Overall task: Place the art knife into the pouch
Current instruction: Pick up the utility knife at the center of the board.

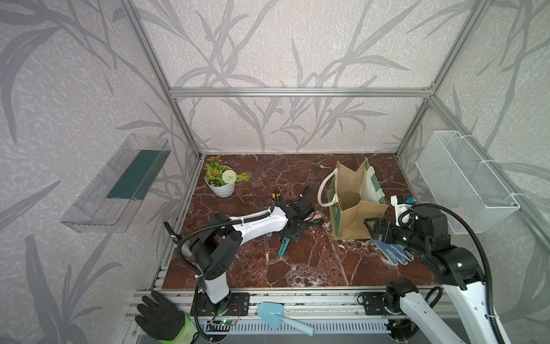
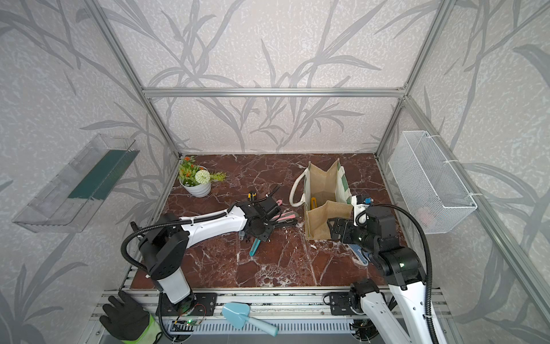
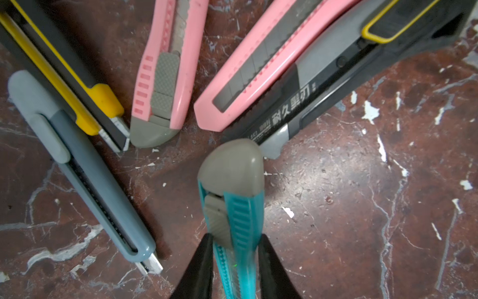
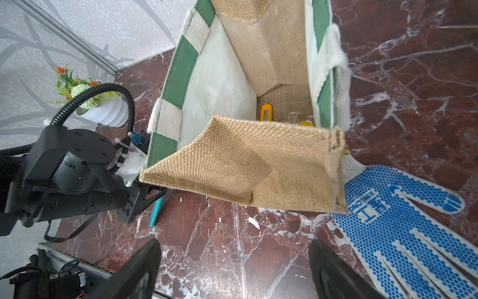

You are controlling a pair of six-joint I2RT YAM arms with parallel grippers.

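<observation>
The teal art knife tilts in my left gripper below its slider, so I will open and retake it closer to the grey end cap [image 3: 234, 168].
A teal art knife [image 3: 234, 207] with a grey end cap is clamped between the black fingers of my left gripper [image 3: 235, 236], which is shut on its body. In both top views the knife [image 1: 282, 248] [image 2: 254, 248] sticks out below that gripper [image 1: 288, 236] at the table's middle. The pouch [image 1: 357, 214] [image 2: 321, 217] [image 4: 245, 165], tan jute with green faces and white lining, stands open to the right of it. A yellow knife [image 4: 266, 111] lies inside. My right gripper [image 4: 234, 244] [image 1: 370, 227] is open and empty just in front of the pouch.
Several other knives lie by the held one: two pink [image 3: 165, 70] [image 3: 258, 64], a black-grey [image 3: 323, 85], a yellow-black [image 3: 64, 72], a grey-blue [image 3: 85, 165]. A blue-dotted glove [image 1: 393, 253] lies beside the pouch. A flower pot [image 1: 223, 181] stands back left, a mesh basket [image 1: 464, 181] hangs right.
</observation>
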